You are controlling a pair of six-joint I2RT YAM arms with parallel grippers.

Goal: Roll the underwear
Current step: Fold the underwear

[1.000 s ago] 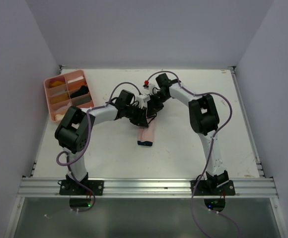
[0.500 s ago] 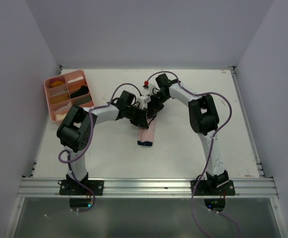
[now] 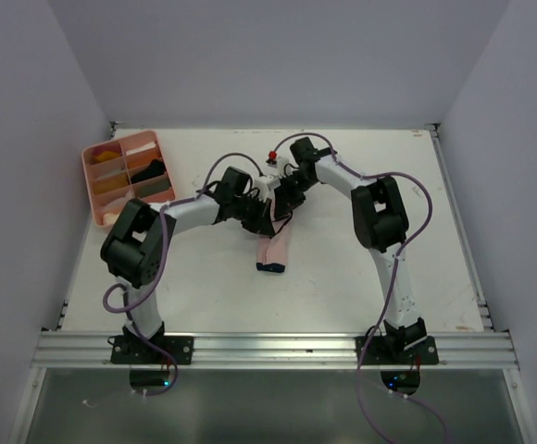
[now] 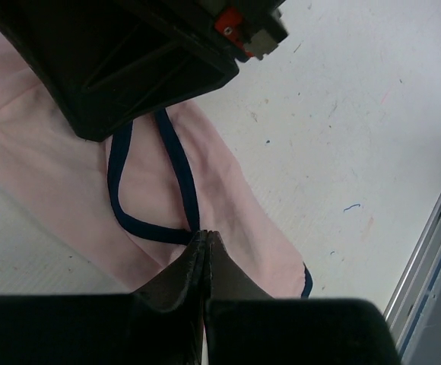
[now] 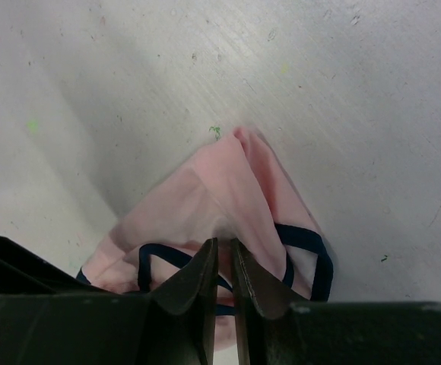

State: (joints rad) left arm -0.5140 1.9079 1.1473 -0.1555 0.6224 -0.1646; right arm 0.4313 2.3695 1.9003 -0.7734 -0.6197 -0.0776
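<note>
The dark edging gapes in a loop, so my left gripper will pinch the edging's crossing [image 4: 194,230] again and pull the loop narrow while my right gripper holds the underwear's fold.
The pale pink underwear [image 3: 273,252] with thin dark edging lies crumpled mid-table, and both grippers meet over its far end. My left gripper [image 3: 266,226] is shut. In the left wrist view its fingertips [image 4: 205,236] pinch together where two edging strips cross on the pink cloth [image 4: 232,190]. My right gripper [image 3: 283,211] is nearly shut on a raised fold of the underwear [image 5: 228,179], with pink cloth filling the narrow gap between its tips [image 5: 224,245]. The right gripper's black body [image 4: 129,68] hangs just above the left fingertips.
A pink compartment tray [image 3: 93,181] stands at the far left with orange, pale and dark items in its cells. A small red-topped part [image 3: 272,154] shows behind the grippers. The table's metal rail [image 3: 278,350] runs along the near edge.
The left arm's elbow has drifted slightly left, and its jaws have closed at the cloth. The underwear and the right arm stay where they were.
</note>
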